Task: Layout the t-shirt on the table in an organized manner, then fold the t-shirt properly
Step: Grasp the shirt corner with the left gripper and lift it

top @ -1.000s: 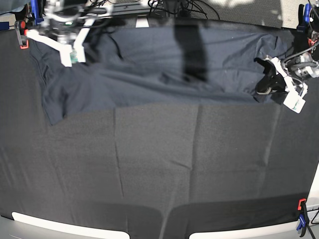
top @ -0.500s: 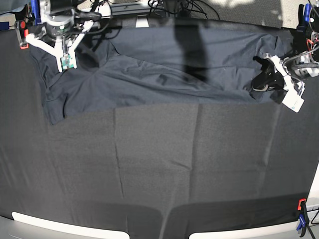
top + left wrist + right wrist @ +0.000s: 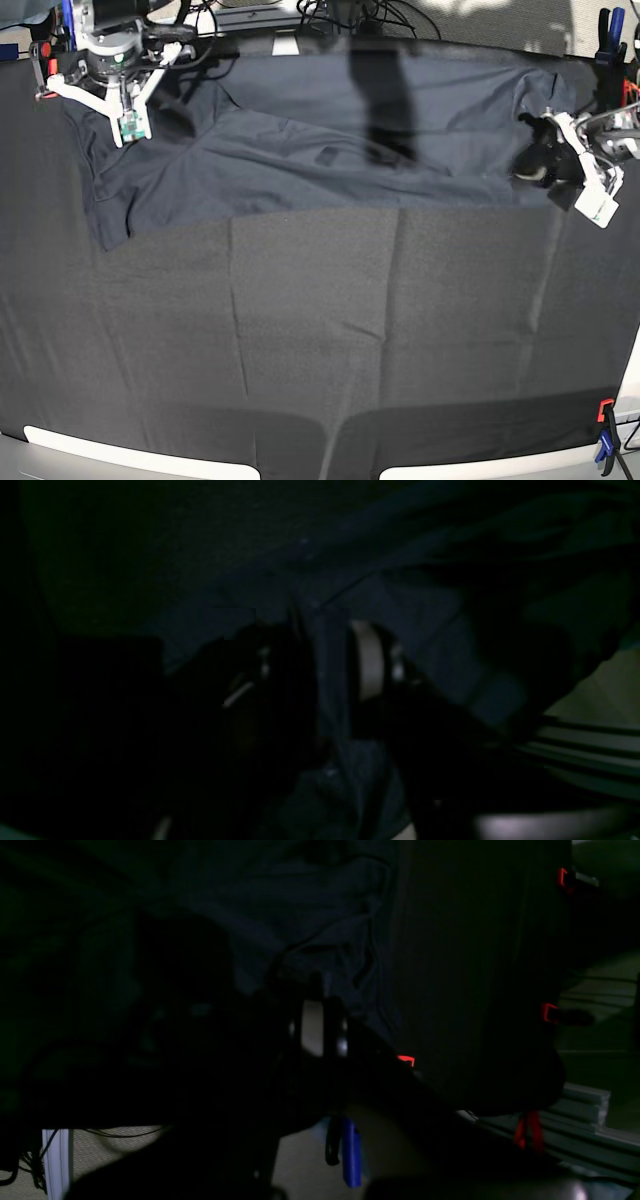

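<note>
Next, I grip the loose cloth at the t-shirt's end (image 3: 503, 168) with my left gripper and draw it toward the table edge nearest my base, as a diagonal fold slants across the t-shirt.
The dark navy t-shirt (image 3: 300, 140) lies spread along the far side of the black-clothed table (image 3: 320, 330), creased, with one diagonal fold. In the base view my left gripper (image 3: 537, 160) is at the shirt's right end. The left wrist view shows this gripper (image 3: 327, 635) with its fingers parted and a strip of shirt cloth (image 3: 330, 690) still hanging between them. My right gripper (image 3: 314, 990) is shut on the shirt's edge (image 3: 320, 930), and creases run to its tips. That arm's white wrist (image 3: 118, 80) hangs over the shirt's left end at the far left corner.
Orange-and-blue clamps sit at the table corners (image 3: 605, 425) (image 3: 45, 75), and red clamp tips (image 3: 550, 1012) line the edge by my right gripper. Cables (image 3: 340, 15) lie behind the far edge. The near half of the table cloth carries only creases.
My left gripper's jaws have parted and it has shifted slightly back and right. The right arm was already at the far left corner a second ago and has since shifted only slightly.
</note>
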